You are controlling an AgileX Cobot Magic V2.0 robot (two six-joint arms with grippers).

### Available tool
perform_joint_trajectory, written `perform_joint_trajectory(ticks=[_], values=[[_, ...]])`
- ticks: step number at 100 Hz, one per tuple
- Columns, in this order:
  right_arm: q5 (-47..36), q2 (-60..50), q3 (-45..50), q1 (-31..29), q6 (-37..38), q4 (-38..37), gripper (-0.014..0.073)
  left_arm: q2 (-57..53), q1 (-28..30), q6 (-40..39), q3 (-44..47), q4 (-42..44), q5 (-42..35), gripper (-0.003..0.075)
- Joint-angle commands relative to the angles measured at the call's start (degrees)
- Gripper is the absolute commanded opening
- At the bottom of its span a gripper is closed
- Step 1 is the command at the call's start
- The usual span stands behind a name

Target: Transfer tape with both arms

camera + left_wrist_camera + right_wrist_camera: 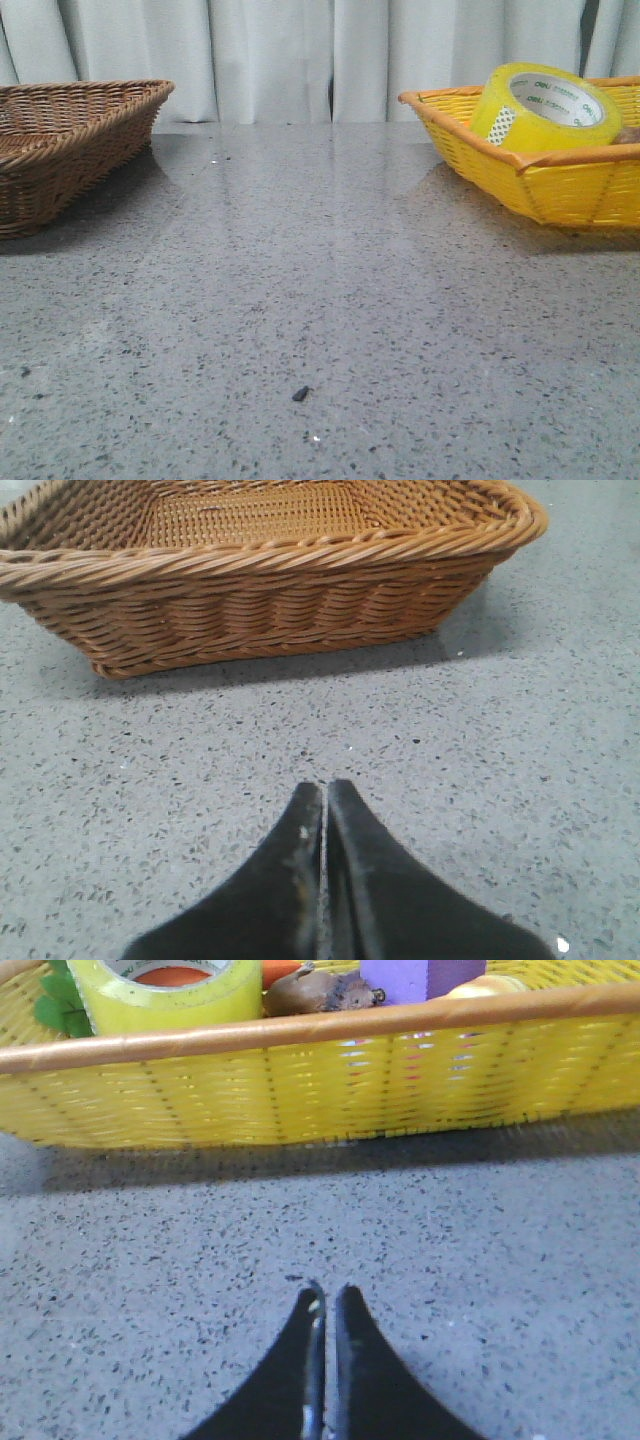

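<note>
I need to reach for the tape next with my right gripper and close on its rim (501,87) (91,970) on the side toward the brown wicker basket.
The tape (543,107), a wide yellow roll with a white printed core, leans tilted in the yellow basket (560,185) at the right of the table. In the right wrist view the tape (165,995) stands behind the yellow basket's near wall (320,1080). My right gripper (327,1295) is shut and empty over the grey table, short of that basket. My left gripper (325,788) is shut and empty over the table in front of the brown wicker basket (260,600). Neither gripper shows in the front view.
The brown wicker basket (60,150) stands at the left of the table. Beside the tape in the yellow basket lie a brown object (320,990), a purple block (420,975), an orange object and green leaves (55,1005). White curtains hang behind.
</note>
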Motion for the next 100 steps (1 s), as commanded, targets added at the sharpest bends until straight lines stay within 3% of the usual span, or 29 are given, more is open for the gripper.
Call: perform_joint_trajectory(ticks=[1,11,24,29,39,43,64,80,92,100], values=[[-4.5,-1.1,1.5,-0.3,-0.4,-2.6,-0.0069,-1.7,0.1,0.0,-1.8,0.7,-4.8,-0.0020],[-10.4,-1.1,1.5,-0.3,-0.4,-2.6,-0.0069,-1.7,0.1,0.1,-1.8,5.5,-7.6,-0.0020],[-19.3,-1.1,1.5,-0.3,-0.3,-0.6,-0.0069,-1.7,0.1,-0.2,-1.7,4.7,-12.4,-0.0021],[-23.6,-1.1,1.5,-0.3,-0.2,3.2,-0.0069,-1.7,0.1,-0.7,-1.7,0.3,-15.0,-0.0021],[-30.2,-1.1,1.5,-0.3,-0.2,13.2,-0.0069,-1.7,0.1,-0.7,-1.7,-18.9,-19.1,-0.0020],[-31.2,-1.1,1.5,-0.3,-0.2,16.6,-0.0069,-1.7,0.1,-0.4,-1.6,-21.5,-20.7,-0.0020],[-28.4,-1.1,1.5,-0.3,-0.2,25.3,-0.0069,-1.7,0.1,-0.4,-1.4,-27.2,-27.4,-0.0021],[-28.0,-1.1,0.4,-0.3,-0.1,28.8,-0.0069,-1.7,0.1,-0.4,-1.3,-27.2,-27.7,-0.0020],[-24.9,-1.1,-2.8,-0.3,-0.1,29.2,-0.0069,-1.7,0.1,-0.4,-1.7,-27.3,-31.5,-0.0021],[-19.2,-0.5,-7.6,-0.3,-0.2,28.0,-0.0069,-0.9,0.0,-0.4,-4.5,-27.0,-28.9,-0.0021]])
